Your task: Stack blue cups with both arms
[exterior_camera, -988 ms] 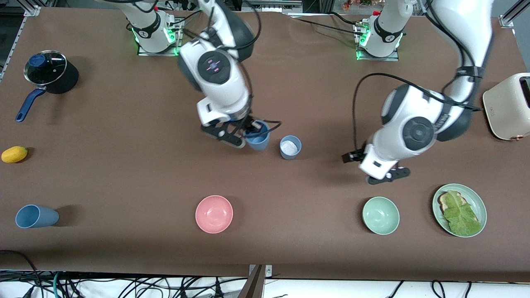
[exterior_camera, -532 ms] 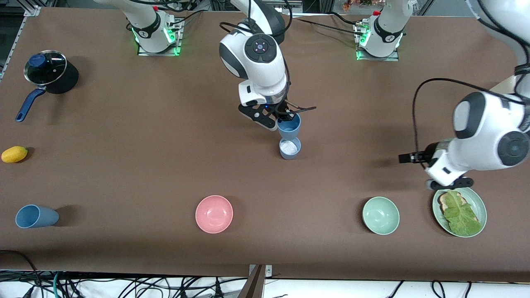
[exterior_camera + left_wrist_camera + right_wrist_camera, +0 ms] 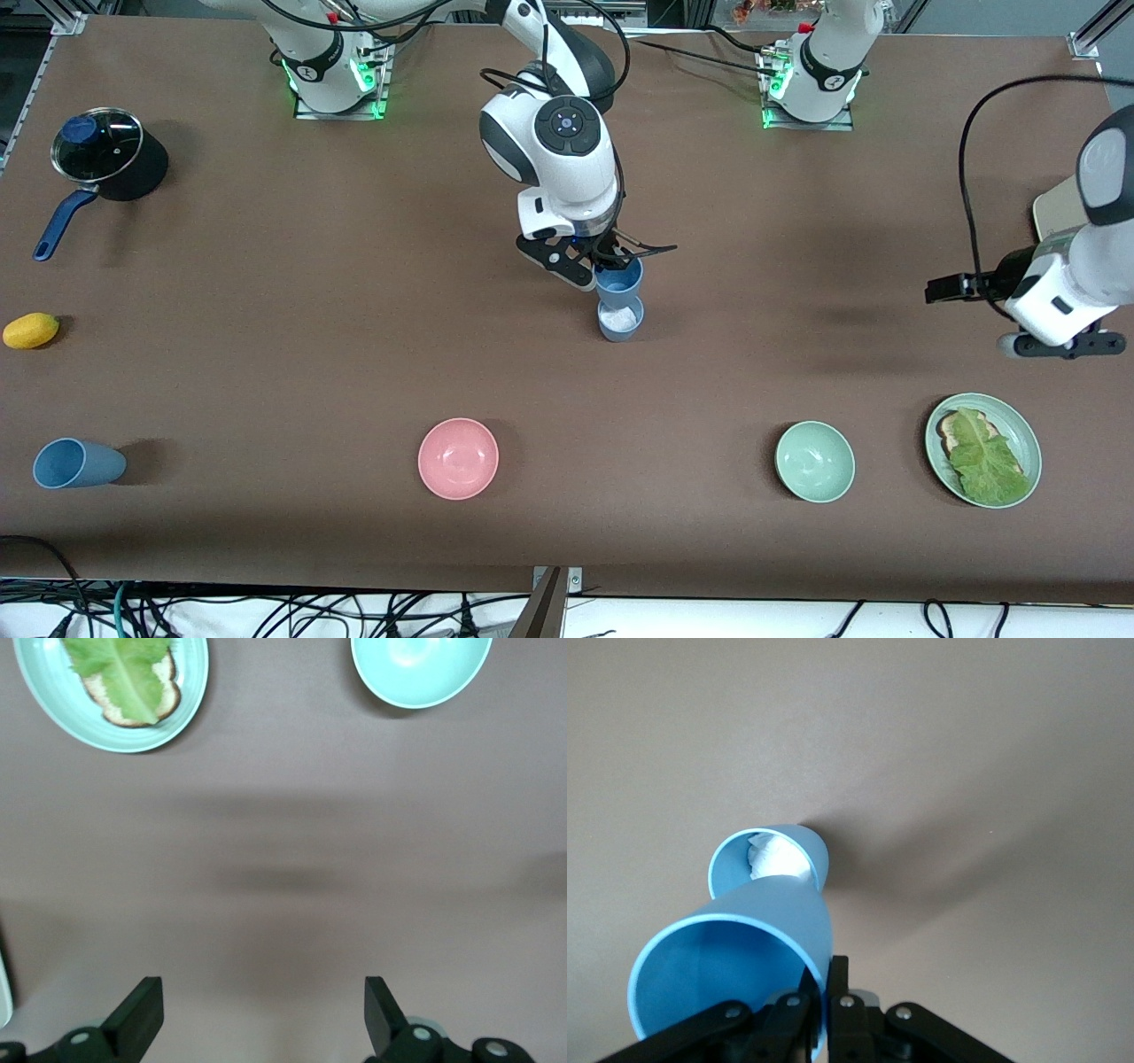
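My right gripper is going to let go of the brighter blue cup inside the upright greyer blue cup [image 3: 622, 312] [image 3: 766, 858] standing on the table.
My right gripper [image 3: 604, 263] is shut on the rim of the brighter blue cup [image 3: 618, 282] and holds it in the air just over the greyer blue cup [image 3: 620, 321], which stands upright on the table with something white inside. In the right wrist view the held cup [image 3: 735, 957] is pinched by its wall, and the greyer cup [image 3: 772, 865] shows past it. My left gripper [image 3: 1059, 343] is open and empty, over bare table near the toaster end; its fingers [image 3: 137, 1014] frame only table.
A third blue cup [image 3: 75, 463] lies on its side near the right arm's end. A pink bowl [image 3: 458, 458], a pale green bowl [image 3: 814, 461] and a plate with lettuce toast [image 3: 983, 448] sit nearer the camera. A pot [image 3: 106, 159], a lemon [image 3: 30, 330] and a toaster [image 3: 1059, 217] are also here.
My right gripper carried the brighter blue cup toward the left arm's end, over the greyer cup, and lowered slightly. My left arm swung away toward its end of the table.
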